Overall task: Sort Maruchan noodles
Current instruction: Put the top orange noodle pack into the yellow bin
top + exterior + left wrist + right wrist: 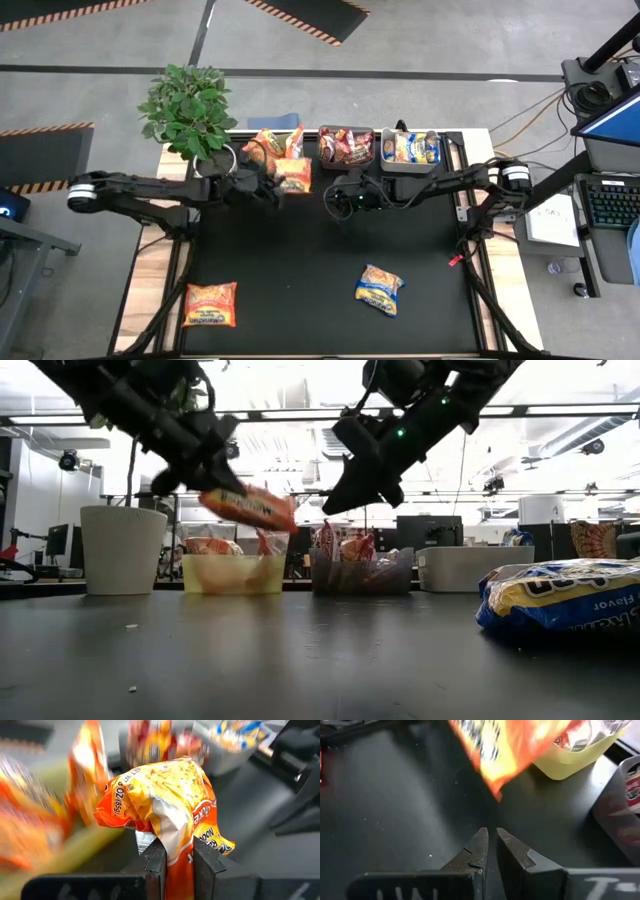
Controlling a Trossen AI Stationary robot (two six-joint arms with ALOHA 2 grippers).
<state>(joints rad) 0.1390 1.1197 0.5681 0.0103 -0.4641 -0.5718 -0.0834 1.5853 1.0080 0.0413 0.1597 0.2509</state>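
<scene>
Next, I let go of the orange packet, now hanging in front of the yellow-green bin, with my left gripper inside the yellow-green bin, on the orange packet (270,150) (35,830) nearest the potted plant.
An orange Maruchan noodle packet (165,795) hangs in the air in front of the yellow-green bin (232,574), with my left gripper (175,847) shut on it. That bin holds more orange packets (266,146). My right gripper (491,834) is shut and empty, raised above the mat beside the held packet (293,176). The dark bin (346,146) holds red packets, and the grey bin (410,148) holds blue-and-yellow ones. Flat on the mat lie an orange packet (211,304) near the front left and a blue-and-yellow packet (380,289) near the front right. My left gripper pinches one crumpled end of the orange packet (176,851) between its two fingers (156,862). The fingers come slanting down from the table's left. The packet is lifted clear of the mat and sticks out past the fingertips, tilted (250,508).
A potted plant (188,105) in a white pot (122,550) stands at the back left, beside the yellow-green bin. The three bins stand in a row along the far edge. A black mat (320,250) covers the table's middle between the arms and the two loose packets.
</scene>
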